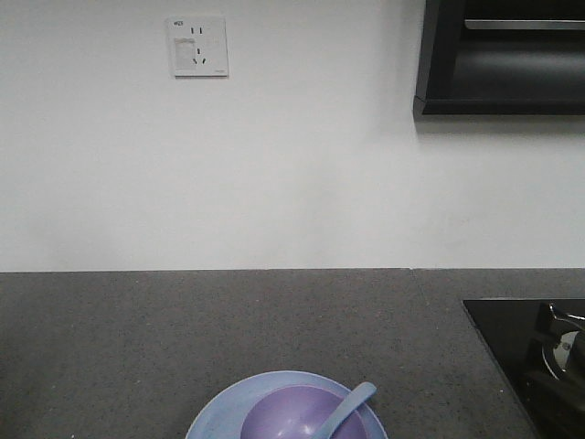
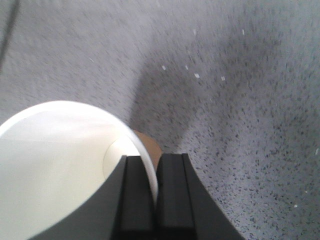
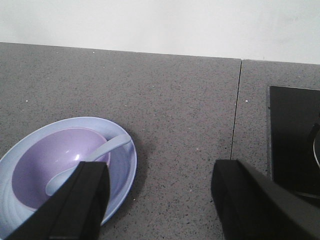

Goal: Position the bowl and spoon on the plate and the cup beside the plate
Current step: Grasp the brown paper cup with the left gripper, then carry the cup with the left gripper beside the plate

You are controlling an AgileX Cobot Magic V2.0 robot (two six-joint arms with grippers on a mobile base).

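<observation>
The cup will go down from my left gripper on the counter (image 1: 134, 432) next to the light-blue plate, away from the black hob.
The light-blue plate (image 1: 219, 410) sits at the counter's near edge with the lavender bowl (image 1: 283, 416) on it. The pale blue spoon (image 1: 352, 405) lies in the bowl, its handle sticking out to the upper right. In the right wrist view the plate (image 3: 125, 165), the bowl (image 3: 45, 165) and the spoon (image 3: 107, 146) lie at lower left. My right gripper (image 3: 160, 192) hangs open above bare counter just right of the plate. The left wrist view shows the cup (image 2: 50, 155), cream inside and brown outside, above grey counter. My left gripper (image 2: 154, 175) is shut on its rim.
A dark grey speckled counter (image 1: 183, 320) runs back to a white wall with a socket (image 1: 196, 46). A black hob (image 1: 535, 352) with a shiny metal part lies at the right. A dark cabinet (image 1: 503, 55) hangs at upper right. A seam (image 3: 236, 110) crosses the counter.
</observation>
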